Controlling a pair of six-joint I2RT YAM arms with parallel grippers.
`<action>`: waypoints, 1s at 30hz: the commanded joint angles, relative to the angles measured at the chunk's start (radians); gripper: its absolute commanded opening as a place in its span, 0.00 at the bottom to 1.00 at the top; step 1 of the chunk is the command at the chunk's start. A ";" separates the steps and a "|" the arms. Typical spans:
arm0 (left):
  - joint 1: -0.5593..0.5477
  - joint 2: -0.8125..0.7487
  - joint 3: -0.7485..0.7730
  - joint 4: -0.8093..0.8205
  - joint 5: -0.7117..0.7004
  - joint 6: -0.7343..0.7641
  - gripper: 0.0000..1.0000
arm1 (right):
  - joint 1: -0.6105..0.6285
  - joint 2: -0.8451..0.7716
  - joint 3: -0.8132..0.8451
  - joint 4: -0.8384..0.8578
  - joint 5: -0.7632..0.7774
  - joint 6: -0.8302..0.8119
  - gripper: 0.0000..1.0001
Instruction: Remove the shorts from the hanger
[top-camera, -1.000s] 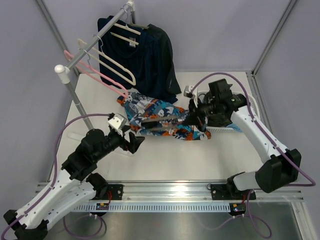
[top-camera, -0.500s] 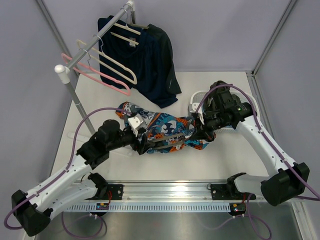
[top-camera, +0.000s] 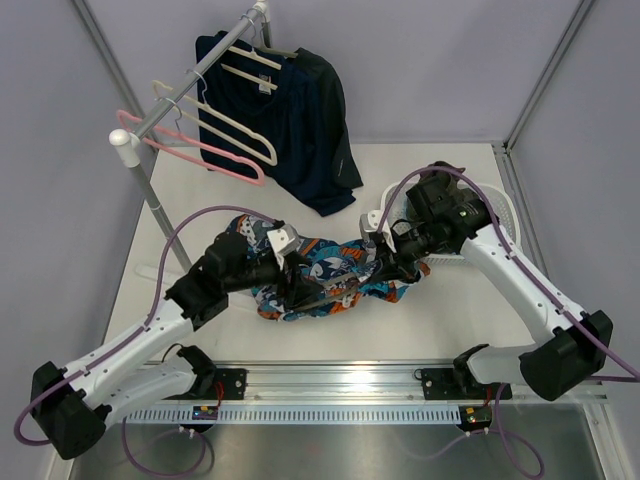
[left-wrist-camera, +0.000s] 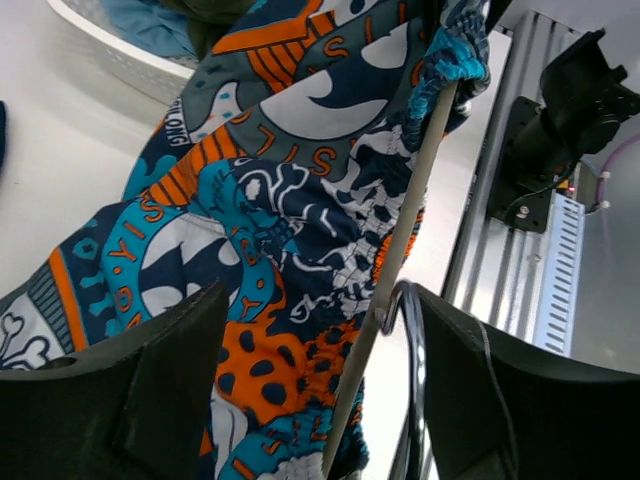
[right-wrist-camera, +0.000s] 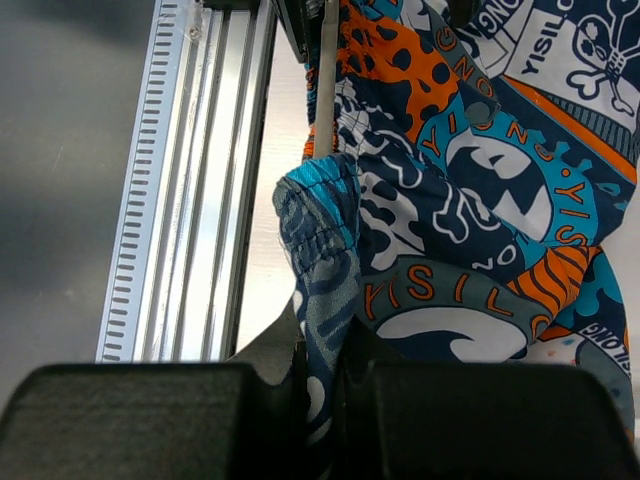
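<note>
The waistband still wraps around the hanger's end, so the robot's right gripper will take hold again of the shorts (right-wrist-camera: 328, 290) and pull them clear while the left gripper holds the hanger bar.
The patterned blue-and-orange shorts (top-camera: 335, 272) lie bunched mid-table, still threaded on a beige hanger (top-camera: 335, 291). In the left wrist view the hanger bar (left-wrist-camera: 405, 215) runs diagonally across the shorts (left-wrist-camera: 290, 190), and its metal hook (left-wrist-camera: 412, 330) curves beside the right finger. My left gripper (left-wrist-camera: 318, 305) is open, its jaws straddling the bar and the fabric under it. My right gripper (right-wrist-camera: 320, 372) is shut on a fold of the shorts (right-wrist-camera: 450, 210) near the elastic waistband, with the hanger bar (right-wrist-camera: 327, 70) above it.
A clothes rail (top-camera: 185, 85) at the back left carries pink and cream hangers and a dark navy shirt (top-camera: 295, 110). A white basket (top-camera: 497, 215) stands at the right behind my right arm. The metal rail (top-camera: 340, 378) runs along the near edge.
My left arm has swung right onto the shorts and its jaws have narrowed somewhat. The right gripper has pulled the shorts and hanger down toward the front.
</note>
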 joint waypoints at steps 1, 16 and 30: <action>-0.012 0.024 0.067 0.085 0.084 -0.016 0.69 | 0.017 0.013 0.060 0.018 -0.038 -0.015 0.00; -0.015 0.005 0.120 -0.119 0.081 0.042 0.00 | 0.000 0.090 0.137 -0.040 0.003 -0.015 0.45; -0.014 -0.329 0.037 -0.315 -0.061 0.053 0.00 | -0.172 0.257 0.270 -0.237 -0.053 -0.178 0.37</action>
